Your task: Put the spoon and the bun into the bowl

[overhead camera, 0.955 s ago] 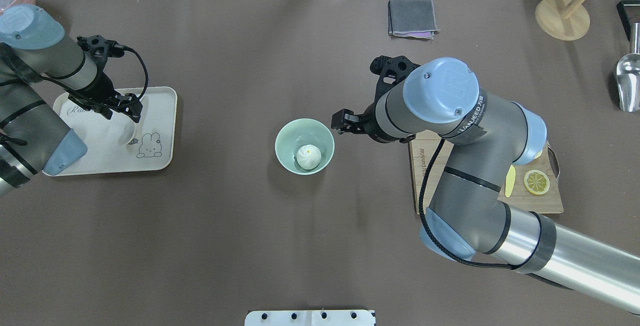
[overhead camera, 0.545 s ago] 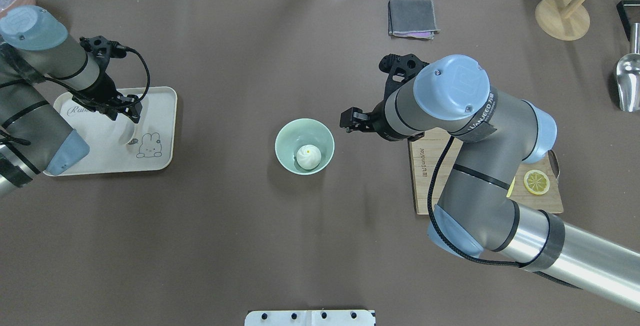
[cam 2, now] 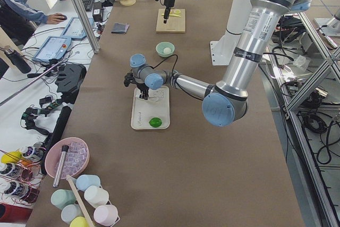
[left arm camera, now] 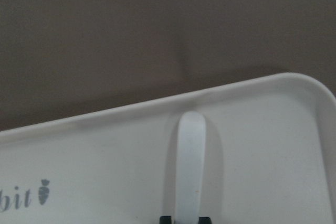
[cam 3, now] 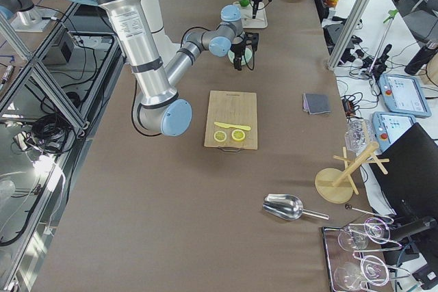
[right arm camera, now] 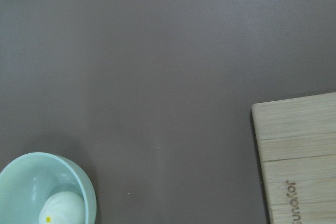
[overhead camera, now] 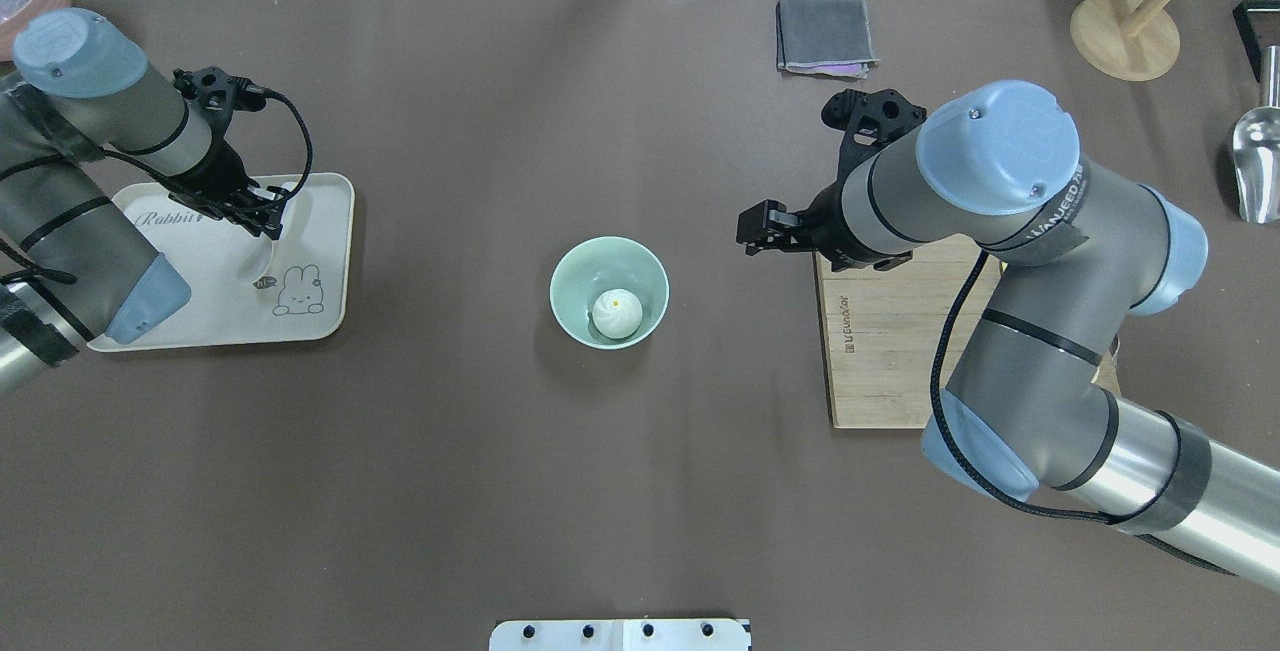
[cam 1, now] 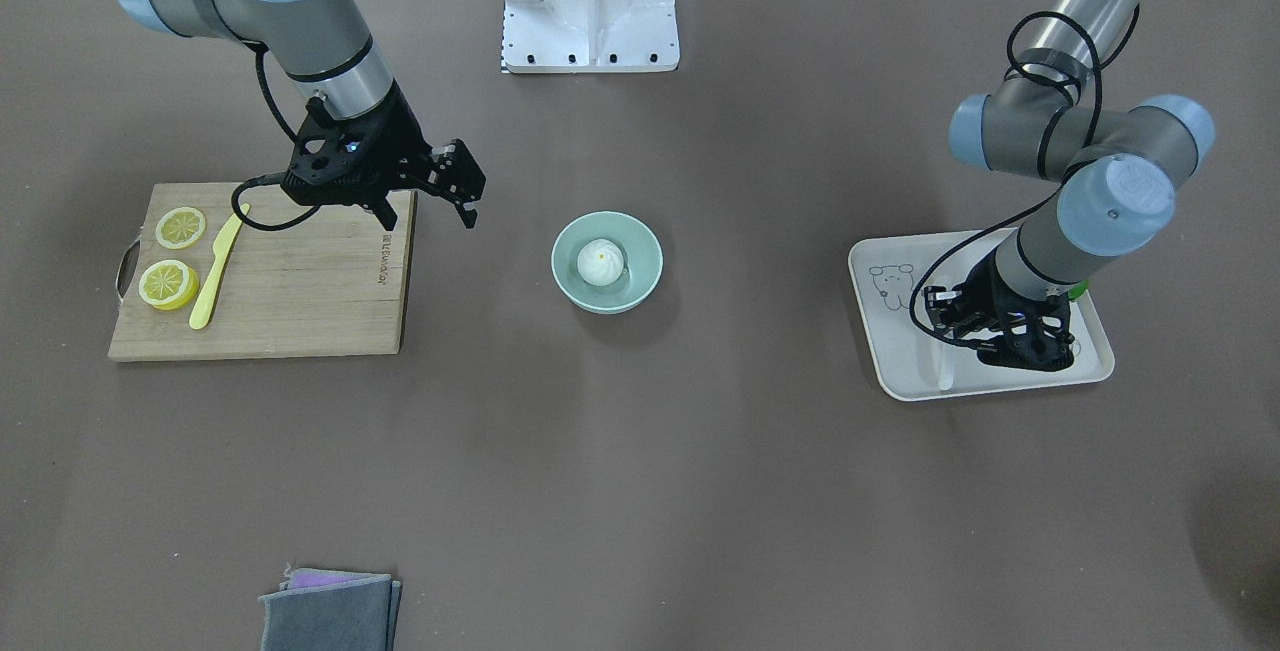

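Next, I let go of the white spoon with my left gripper in the mint-green bowl (cam 1: 636,268), next to the white bun, with the spoon's handle over the bowl's rim.
The white bun (overhead camera: 617,313) lies inside the mint-green bowl (overhead camera: 575,276) at the table's middle; both also show in the front view, bun (cam 1: 600,261) in bowl (cam 1: 645,276). The white spoon (overhead camera: 262,269) is held in my left gripper, just above the beige tray (overhead camera: 320,306) at the left. My left gripper (overhead camera: 262,223) is low over the tray. In the left wrist view its fingertips (left arm camera: 167,219) press both sides of the spoon's handle (left arm camera: 190,161). My right gripper (overhead camera: 748,231) is open and empty, above the table between the bowl and the cutting board's near corner.
A wooden cutting board (overhead camera: 880,351) holds lemon slices (cam 1: 180,228) and a yellow knife (cam 1: 215,271). A green fruit (cam 2: 154,122) sits on the tray. A grey cloth (overhead camera: 825,36), wooden stand (overhead camera: 1125,31) and metal scoop (overhead camera: 1258,166) lie along the far and right edges.
My right arm has drawn back to the right, away from the bowl. My left gripper has shifted slightly and closed in on the spoon's handle. Bun and bowl have not moved.
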Available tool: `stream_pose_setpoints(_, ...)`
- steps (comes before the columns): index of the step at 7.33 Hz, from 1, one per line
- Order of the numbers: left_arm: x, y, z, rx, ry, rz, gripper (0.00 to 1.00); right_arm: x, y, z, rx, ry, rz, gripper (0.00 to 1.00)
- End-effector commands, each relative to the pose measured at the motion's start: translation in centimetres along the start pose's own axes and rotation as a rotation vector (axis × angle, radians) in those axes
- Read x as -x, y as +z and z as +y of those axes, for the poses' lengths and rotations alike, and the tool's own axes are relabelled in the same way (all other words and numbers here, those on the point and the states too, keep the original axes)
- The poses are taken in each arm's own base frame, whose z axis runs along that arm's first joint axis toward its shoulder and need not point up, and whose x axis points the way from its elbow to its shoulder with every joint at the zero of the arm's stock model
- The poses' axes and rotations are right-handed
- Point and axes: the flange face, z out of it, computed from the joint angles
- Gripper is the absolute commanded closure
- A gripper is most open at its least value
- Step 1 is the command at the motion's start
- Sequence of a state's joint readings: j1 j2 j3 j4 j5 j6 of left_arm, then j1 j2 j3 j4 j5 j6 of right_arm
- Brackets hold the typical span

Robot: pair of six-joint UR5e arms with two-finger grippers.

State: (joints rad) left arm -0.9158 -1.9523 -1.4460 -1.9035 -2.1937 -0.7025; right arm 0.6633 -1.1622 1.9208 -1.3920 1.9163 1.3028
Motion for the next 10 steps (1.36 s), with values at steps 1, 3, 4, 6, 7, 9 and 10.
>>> stream_pose_setpoints(1, -6.8, -4.7, -2.6, -0.067, -0.063, 0.075, 1.0, -4.5, -1.7, -1.9, 0.009, -0.038, 0.02, 0.0)
stream_pose_setpoints(3, -17.9, -6.3, -2.1, -0.072, -0.14, 0.173, 1.0, -9.0, -2.8, -4.2, 0.022, -0.069, 0.048, 0.0)
stream_pose_setpoints(4, -22.6, -6.8, -1.4, -0.063, -0.172, 0.211, 1.0, -11.6, -3.8, -5.5, 0.035, -0.092, 0.053, 0.0)
stream_pose_setpoints(6, -31.5, -5.7, 1.1, -0.098, -0.192, 0.228, 1.0, -15.5, -5.0, -6.9, 0.042, -0.123, 0.068, 0.0)
stream_pose_setpoints(7, -33.3, -5.5, 2.1, -0.086, -0.176, 0.241, 1.0, -16.2, -5.3, -7.3, 0.042, -0.122, 0.072, 0.0)
stream_pose_setpoints(9, -34.6, -5.2, 2.8, -0.091, -0.18, 0.246, 1.0, -17.2, -5.7, -7.2, 0.04, -0.117, 0.074, 0.0)
stream_pose_setpoints(10, -34.4, -4.9, 2.8, -0.09, -0.178, 0.242, 0.78, -17.8, -6.1, -6.7, 0.042, -0.114, 0.077, 0.0)
